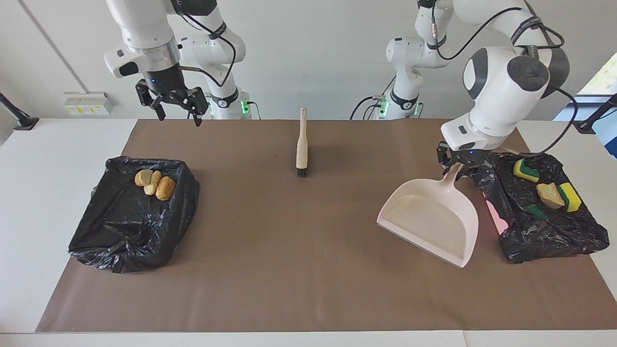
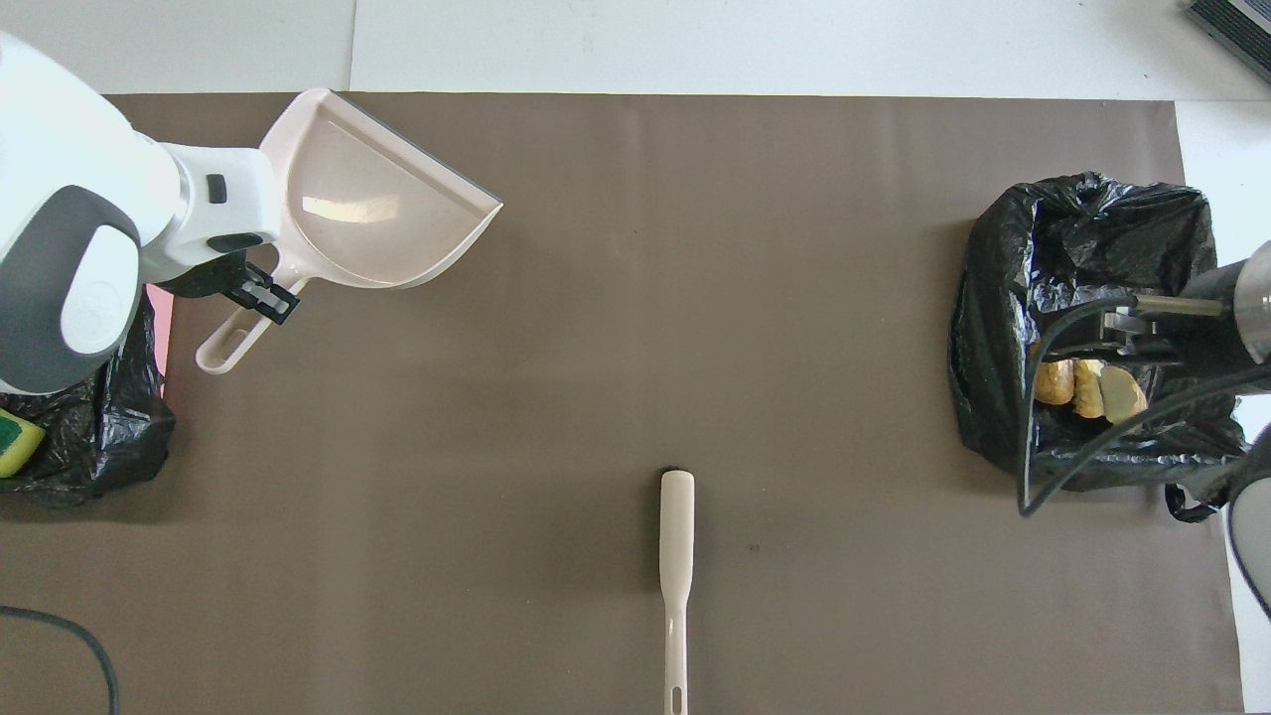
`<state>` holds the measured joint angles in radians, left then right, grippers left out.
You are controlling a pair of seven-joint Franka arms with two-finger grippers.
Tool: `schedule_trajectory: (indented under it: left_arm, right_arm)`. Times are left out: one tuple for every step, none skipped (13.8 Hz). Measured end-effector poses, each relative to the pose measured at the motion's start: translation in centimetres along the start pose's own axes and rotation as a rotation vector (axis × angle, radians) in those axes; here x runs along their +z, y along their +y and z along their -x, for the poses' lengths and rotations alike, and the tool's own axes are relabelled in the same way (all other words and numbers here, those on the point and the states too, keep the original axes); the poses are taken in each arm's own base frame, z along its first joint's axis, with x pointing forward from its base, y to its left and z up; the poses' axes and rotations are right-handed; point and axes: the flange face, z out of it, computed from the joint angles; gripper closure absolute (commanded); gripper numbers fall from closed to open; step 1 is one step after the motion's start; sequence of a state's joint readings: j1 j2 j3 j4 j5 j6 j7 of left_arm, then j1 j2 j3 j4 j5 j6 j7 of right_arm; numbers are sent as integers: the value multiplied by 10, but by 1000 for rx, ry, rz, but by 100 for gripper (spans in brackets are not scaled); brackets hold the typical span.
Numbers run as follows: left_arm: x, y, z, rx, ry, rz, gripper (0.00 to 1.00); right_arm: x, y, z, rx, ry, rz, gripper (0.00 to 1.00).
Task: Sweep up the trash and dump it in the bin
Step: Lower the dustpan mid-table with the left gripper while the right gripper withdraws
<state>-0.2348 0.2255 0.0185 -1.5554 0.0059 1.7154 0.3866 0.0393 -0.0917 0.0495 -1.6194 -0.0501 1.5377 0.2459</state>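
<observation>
The robot's left gripper will release the pale pink dustpan on the brown mat (image 2: 674,246) beyond the bristle end of the hand brush.
My left gripper (image 1: 458,165) is shut on the handle of the pale pink dustpan (image 1: 430,218), which hangs empty and tilted over the mat beside the bin (image 1: 554,233) at the left arm's end. That bin holds trash: two yellow-green sponges (image 1: 525,170) and a beige bread chunk (image 1: 548,195). In the overhead view the dustpan (image 2: 382,204) juts out from the left gripper (image 2: 253,296). The other bin (image 1: 120,231), at the right arm's end, holds golden pastries (image 1: 155,183). My right gripper (image 1: 177,114) hangs open and holds nothing, high over the bin of pastries.
The beige hand brush (image 1: 301,144) with black bristles lies on the brown mat (image 1: 289,250) midway between the arms, handle pointing toward the robots. From above, the brush (image 2: 676,556) and the pastries (image 2: 1087,387) in their bin (image 2: 1082,228) show.
</observation>
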Motion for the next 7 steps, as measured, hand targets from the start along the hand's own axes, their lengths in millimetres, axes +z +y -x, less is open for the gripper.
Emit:
schedule_trajectory:
  left_arm:
    - [7,13,-16,-39,6,5,100]
    - [14,25,-34,-82,19,11,100]
    - [21,36,-51,-122,38,18,100]
    - [28,47,-67,-156,58,25,100]
    - [37,59,-80,-187,75,30,100]
    - [46,73,-91,-215,80,33,100]
    - [56,90,-101,-240,84,35,100]
  right_arm:
    - [-4,10,2,-6,-3,1,0]
    - [-8,21,4,-1,-3,-1,0]
    - [-12,31,6,16,-5,-14,0]
    - [-15,43,7,40,-6,-45,0]
    - [-18,57,7,67,-4,-75,0]
    - [-20,72,7,83,0,-90,0]
    - [-22,81,7,89,3,-94,0]
